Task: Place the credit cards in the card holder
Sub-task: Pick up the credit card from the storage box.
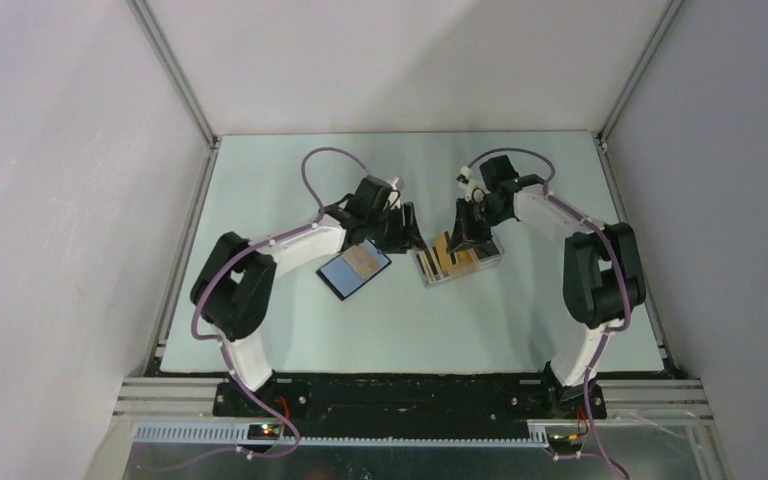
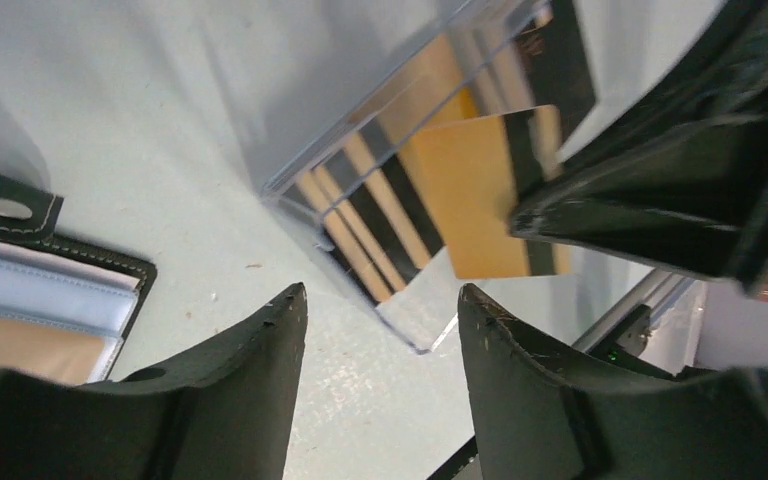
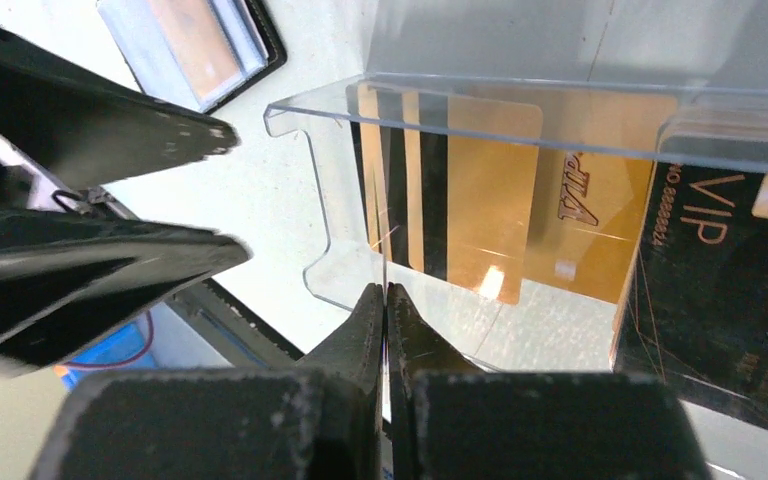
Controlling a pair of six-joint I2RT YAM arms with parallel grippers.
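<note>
My right gripper needs to set the orange credit card in the clear tray and take its opposite edges (image 2: 500, 276), because it pinches the card's striped end by its faces.
The card holder (image 1: 353, 270) lies open on the table, blue lining up, with a tan card in its pocket (image 2: 20, 345). My right gripper (image 3: 385, 290) is shut on an orange credit card (image 2: 470, 190) with a black stripe. It holds the card on edge just above the clear tray (image 1: 488, 262). Several more credit cards (image 3: 490, 200) lie in that tray, beside a black VIP card (image 3: 720, 270). My left gripper (image 2: 380, 300) is open and empty, low over the table between the card holder and the tray's corner. In the top view the two grippers (image 1: 403, 240) (image 1: 460, 240) stand close together.
The clear tray's near corner (image 2: 425, 335) lies just beyond my left fingertips. Grey walls with metal rails (image 1: 188, 260) close in the table on three sides. The arm bases sit on the black strip (image 1: 410, 395) at the near edge.
</note>
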